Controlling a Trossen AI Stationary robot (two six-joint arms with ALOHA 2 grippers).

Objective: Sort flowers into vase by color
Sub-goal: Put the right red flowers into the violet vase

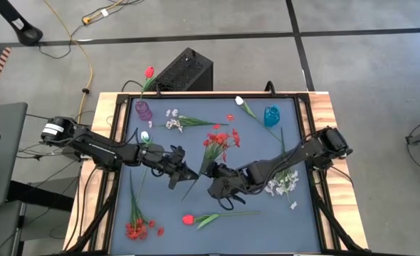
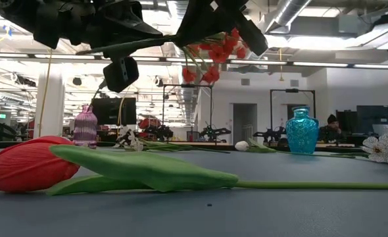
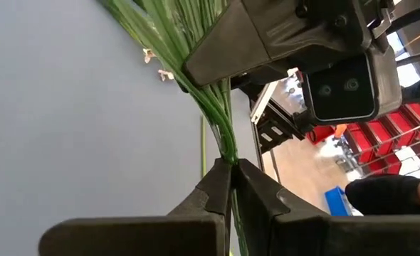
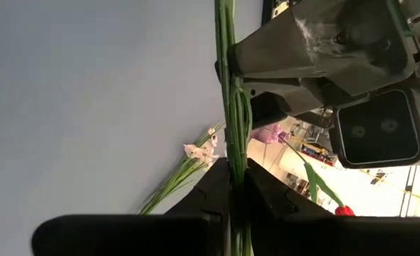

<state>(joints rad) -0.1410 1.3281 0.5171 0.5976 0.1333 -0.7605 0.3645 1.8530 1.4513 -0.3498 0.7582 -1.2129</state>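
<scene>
I can see the red-cluster flower's stalks bending above my left gripper's fingers, so I should steady them with my right gripper while my left gripper opens and grips them straight (image 3: 230, 148).
A red-cluster flower (image 1: 221, 139) on a bundle of thin green stalks is up off the table, its blooms (image 2: 215, 52) high in the low view. My left gripper (image 1: 186, 173) and my right gripper (image 1: 211, 173) meet near the table's middle, both shut on its stalks. A purple vase (image 1: 143, 110) at the far left has a red tulip (image 1: 149, 72) leaning out of it. A blue vase (image 1: 272, 115) stands at the far right. A white tulip (image 1: 240, 102) lies beside the blue vase. My left gripper (image 3: 231, 171) pinches the flower's stalk bundle (image 3: 228, 153) between its two fingers, on the lower part away from the blooms. The fingers lie across the stalks. The flower is lifted clear. My right gripper (image 4: 237, 171) pinches the same stalk bundle (image 4: 235, 146) between its two fingers, closer to the blooms than the left one. The fingers lie across the stalks. The stalk runs roughly level between the two grippers (image 2: 148, 43).
Loose flowers lie on the blue mat: a red tulip (image 1: 189, 219) near the front, a red cluster (image 1: 137, 227) at the near left, a white cluster (image 1: 281, 183) on the right, a pale cluster (image 1: 173, 121) far left, and a pale bud (image 1: 145, 135) under the left arm.
</scene>
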